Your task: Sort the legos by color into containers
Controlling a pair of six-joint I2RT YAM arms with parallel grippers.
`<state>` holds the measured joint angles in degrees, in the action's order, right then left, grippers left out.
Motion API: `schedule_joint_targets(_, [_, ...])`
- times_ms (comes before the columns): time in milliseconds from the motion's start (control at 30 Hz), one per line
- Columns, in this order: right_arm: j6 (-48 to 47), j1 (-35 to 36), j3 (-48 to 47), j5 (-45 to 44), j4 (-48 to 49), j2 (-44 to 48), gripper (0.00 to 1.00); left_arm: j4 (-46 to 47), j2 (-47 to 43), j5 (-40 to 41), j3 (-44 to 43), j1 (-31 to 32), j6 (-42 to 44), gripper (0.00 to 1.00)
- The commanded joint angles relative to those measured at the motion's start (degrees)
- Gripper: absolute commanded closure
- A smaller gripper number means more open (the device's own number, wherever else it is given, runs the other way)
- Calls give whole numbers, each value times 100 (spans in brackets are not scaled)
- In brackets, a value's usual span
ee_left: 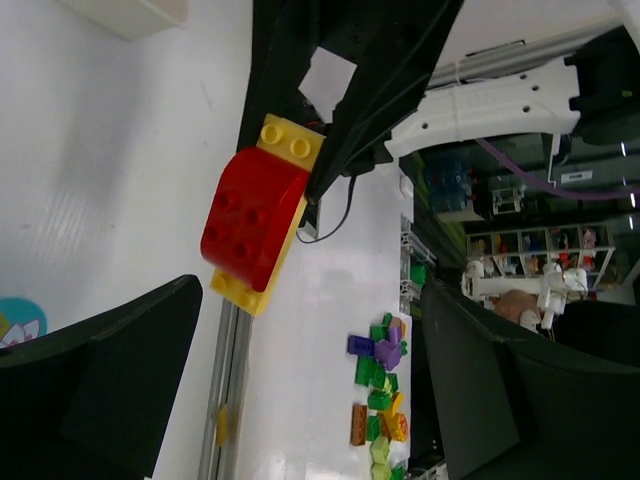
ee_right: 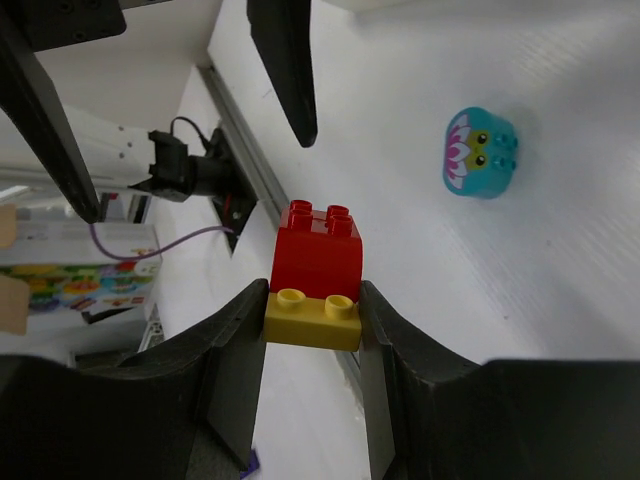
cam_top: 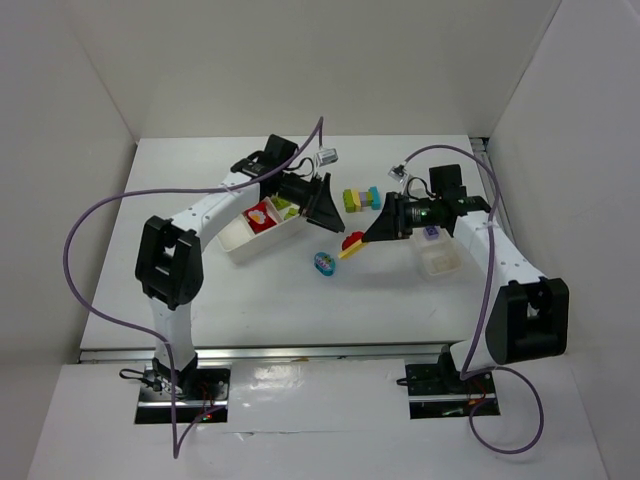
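Observation:
Next, my right gripper lets go of the yellow brick in the narrow tray's end compartment [cam_top: 442,262], just in front of the purple brick.
My right gripper [ee_right: 313,305] is shut on a stack of a red brick on a yellow brick [ee_right: 315,262], held above the table; in the top view the stack [cam_top: 352,243] is at the table's middle, and it shows in the left wrist view [ee_left: 252,215] too. My left gripper [cam_top: 325,205] is open and empty, just left of and facing the stack, a little apart from it. A cyan brick with a flower face [cam_top: 325,262] lies in front of both. The wide tray [cam_top: 240,243] under the left arm holds red and lime bricks. The narrow tray [cam_top: 441,263] by the right arm holds a purple brick [cam_top: 432,232].
A row of lime, yellow and cyan bricks [cam_top: 362,198] lies behind the grippers. The cyan flower brick also shows in the right wrist view [ee_right: 480,153]. White walls close the table on three sides. A pile of loose bricks [ee_left: 380,400] lies beyond the table's rail.

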<state>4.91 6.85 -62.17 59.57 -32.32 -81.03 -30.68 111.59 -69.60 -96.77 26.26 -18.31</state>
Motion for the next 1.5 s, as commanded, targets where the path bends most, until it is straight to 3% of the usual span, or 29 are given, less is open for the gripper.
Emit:
schedule_joint_targets(0, [-218, -8, -304, 704, -100, -26, 100, 353, 38, -695, -175, 19, 186, 0])
schedule_joint_targets(333, [-165, -8, -357, 1004, 76, -79, 100, 35, 407, -642, -281, 239, 459, 4])
schedule_joint_targets(600, [-165, -8, -357, 934, 76, -132, 100, -17, 566, -835, -403, 301, 459, 14])
schedule_joint_targets(667, [-105, -8, -357, 829, 190, -132, 100, -17, 566, -888, -456, 362, 459, 19])
schedule_joint_targets(800, [-42, -8, -357, 775, 252, -132, 100, -17, 618, -888, -457, 362, 459, 47])
schedule_joint_targets(833, [27, -8, -357, 775, 330, -132, 100, -17, 618, -888, -457, 362, 459, 50])
schedule_joint_targets(1033, [81, -8, -357, 775, 410, -132, 100, -17, 680, -1002, -457, 415, 459, 46])
schedule_joint_targets(1133, [81, -8, -305, 775, 410, -132, 100, -17, 733, -1072, -570, 467, 407, 51])
schedule_joint_targets(1167, [81, -8, -304, 775, 410, -132, 100, -17, 733, -1073, -571, 468, 407, 57])
schedule_joint_targets(1200, [81, -8, -304, 714, 410, -132, 100, -17, 733, -1125, -571, 468, 407, 74])
schedule_joint_targets(1267, [81, -8, -304, 714, 410, -132, 100, -17, 794, -1047, -632, 468, 354, 100])
schedule_joint_targets(1467, [-34, -8, -164, 468, 217, -62, 100, 368, 733, -626, -397, 197, -146, 100])
